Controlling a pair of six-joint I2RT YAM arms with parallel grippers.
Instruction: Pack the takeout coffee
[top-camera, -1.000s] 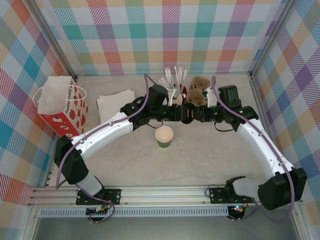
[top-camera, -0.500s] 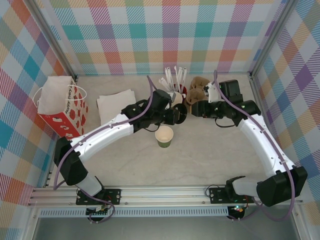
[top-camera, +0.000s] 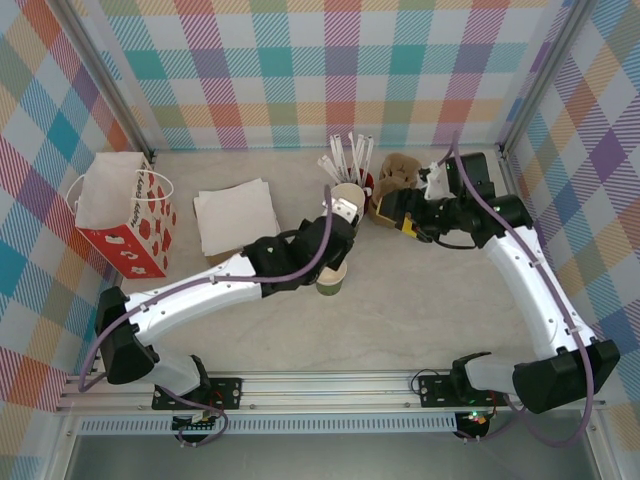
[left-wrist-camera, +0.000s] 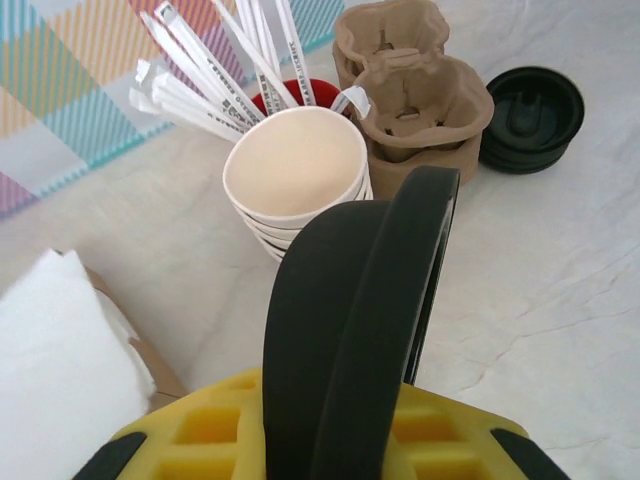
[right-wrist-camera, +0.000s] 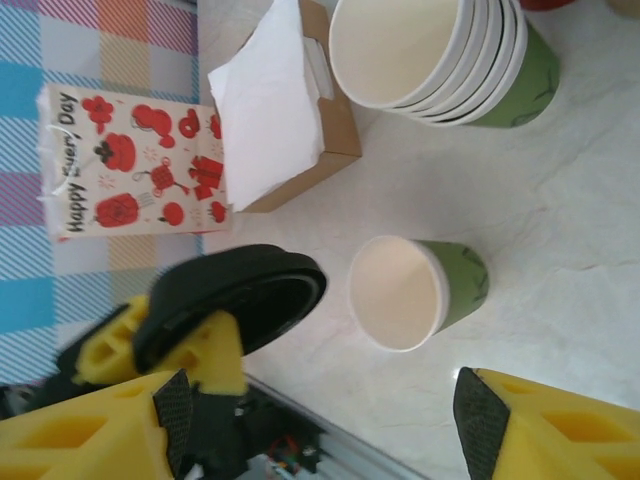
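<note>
The left gripper has the black lid edge-up, so the robot's right gripper will take the lid's free rim (right-wrist-camera: 312, 277) to let the left gripper regrip it for the cup.
The takeout coffee cup (right-wrist-camera: 415, 290), dark green with a cream inside, stands upright and uncovered mid-table. From above the cup (top-camera: 330, 283) is partly covered by my left arm. My left gripper (top-camera: 338, 222) (left-wrist-camera: 340, 440) is shut on a flat black lid (left-wrist-camera: 360, 300), held edge-up in the air. In the right wrist view that lid (right-wrist-camera: 235, 295) hangs beside the cup, not touching it. My right gripper (top-camera: 400, 215) (right-wrist-camera: 325, 420) hovers open and holds nothing, to the right of and behind the cup.
A stack of green cups (left-wrist-camera: 295, 170) (right-wrist-camera: 440, 50), a red holder of wrapped straws (left-wrist-camera: 290, 95), brown cardboard carriers (left-wrist-camera: 415, 95) and spare black lids (left-wrist-camera: 530, 105) crowd the back. A napkin box (top-camera: 235, 215) and a red-printed paper bag (top-camera: 125, 210) stand on the left.
The two grippers, which met behind the cup, have parted. My left arm has swung nearer, over the cup, keeping the lid. My right gripper has risen a little and opened.
</note>
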